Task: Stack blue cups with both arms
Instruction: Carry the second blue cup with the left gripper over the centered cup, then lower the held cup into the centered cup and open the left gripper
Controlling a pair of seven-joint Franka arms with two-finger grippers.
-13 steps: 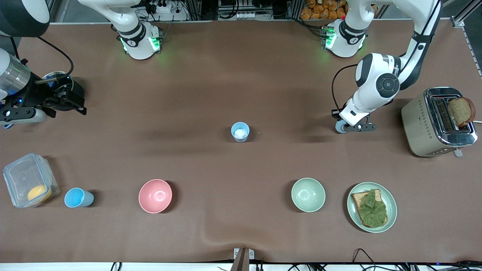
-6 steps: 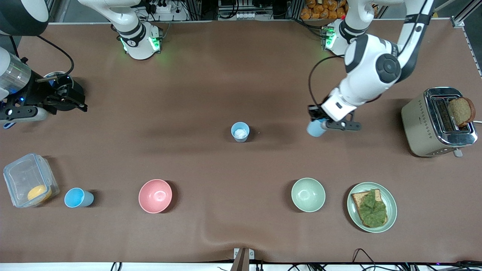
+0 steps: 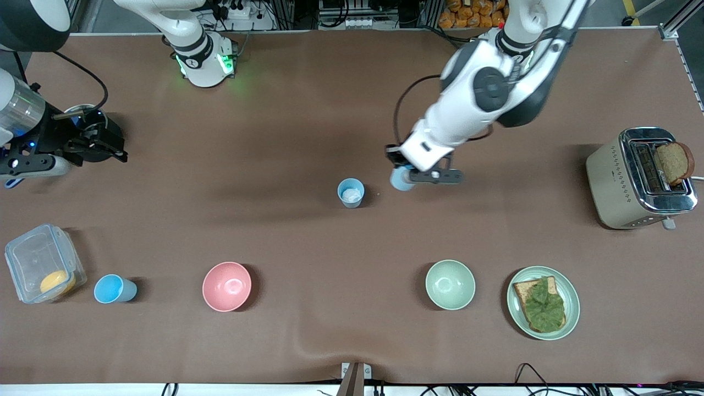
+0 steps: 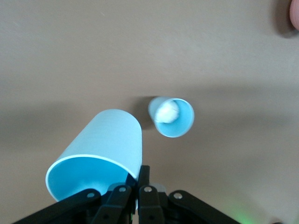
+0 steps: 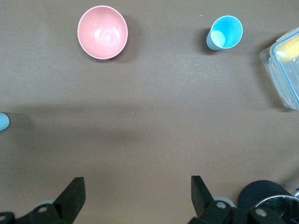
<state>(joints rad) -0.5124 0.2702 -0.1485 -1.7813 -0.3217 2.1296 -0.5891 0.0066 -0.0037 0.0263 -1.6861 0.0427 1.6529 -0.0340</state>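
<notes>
Next, my left gripper releases the light-blue cup inside the middle blue cup (image 3: 351,192) (image 4: 174,117) that has something white in it. The held cup is now tilted just beside that cup.
My left gripper (image 3: 413,177) is shut on the rim of a light-blue cup (image 3: 400,179), held tilted in the air over the table just beside the middle cup, toward the left arm's end. In the left wrist view the held cup (image 4: 100,149) fills the space at my gripper (image 4: 140,176). The middle blue cup (image 3: 350,192) stands upright with something white inside; it also shows in the left wrist view (image 4: 171,116). A third blue cup (image 3: 114,289) stands near the front camera, beside a plastic box. My right gripper (image 3: 115,155) is open and empty (image 5: 138,189), waiting at the right arm's end.
A pink bowl (image 3: 226,286) and a pale green bowl (image 3: 450,284) stand nearer the front camera. A plate with bread and lettuce (image 3: 572,300) and a toaster (image 3: 616,181) are at the left arm's end. A clear plastic box (image 3: 33,258) is beside the third cup.
My left arm has carried the blue cup from near the toaster toward the middle cup, swinging across the table. The right arm has barely moved.
</notes>
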